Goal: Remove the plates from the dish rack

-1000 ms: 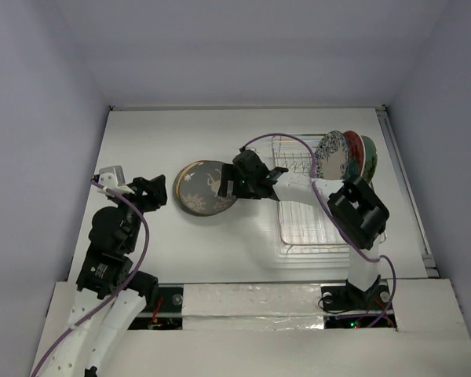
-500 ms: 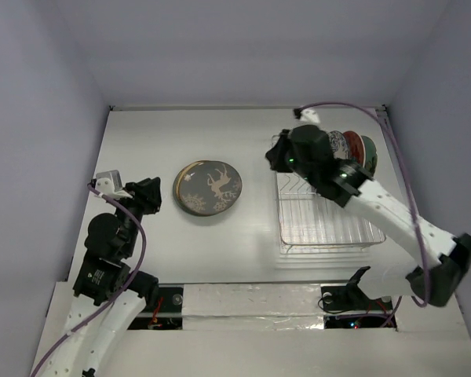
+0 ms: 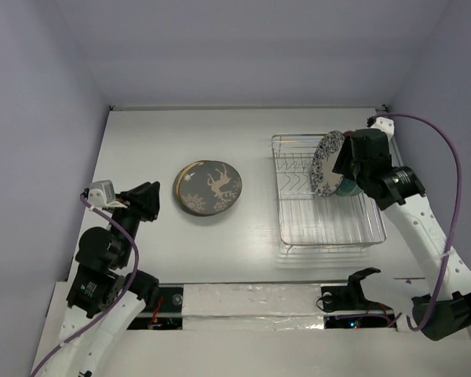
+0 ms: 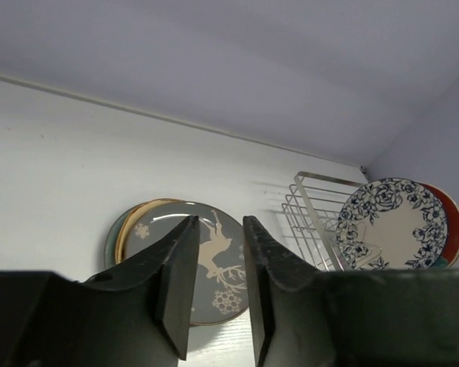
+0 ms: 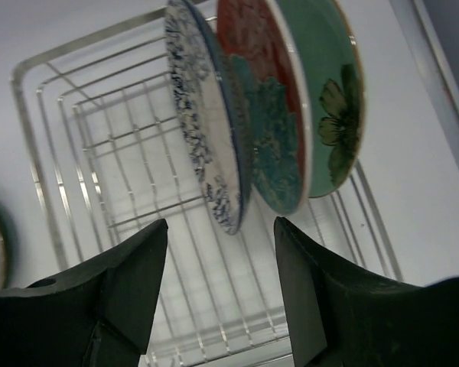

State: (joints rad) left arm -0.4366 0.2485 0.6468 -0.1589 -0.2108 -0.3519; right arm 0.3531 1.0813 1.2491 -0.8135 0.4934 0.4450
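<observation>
The blue-and-white plate's upper edge [image 3: 342, 165] [image 5: 239, 205], beside the red plate, will be gripped by my right gripper to lift the plate from the dish rack.
The silver wire dish rack [image 3: 323, 206] stands at the right. Three plates stand upright in it: blue-and-white floral [image 5: 203, 130], red with a teal flower [image 5: 264, 115], and pale green [image 5: 325, 92]. My right gripper [image 5: 220, 229] is open and empty, hovering over these plates with its jaws either side of the blue-and-white plate's lower edge, touching nothing. In the top view it [image 3: 352, 161] hides the red and green plates. A stack of plates [image 3: 208, 187], topped by the grey-brown deer plate, lies on the table left of the rack. My left gripper [image 4: 219, 225] is slightly open, empty, short of the stack.
The white table [image 3: 157, 141] ends at walls behind and on both sides. The rack's left part [image 5: 122, 168] holds only bare tines. The left wrist view shows the stack [image 4: 141, 233] and rack [image 4: 314, 206] ahead.
My right arm has let go of the deer plate on the stack and swung right, back over the upright plates in the rack. My left arm has shifted slightly.
</observation>
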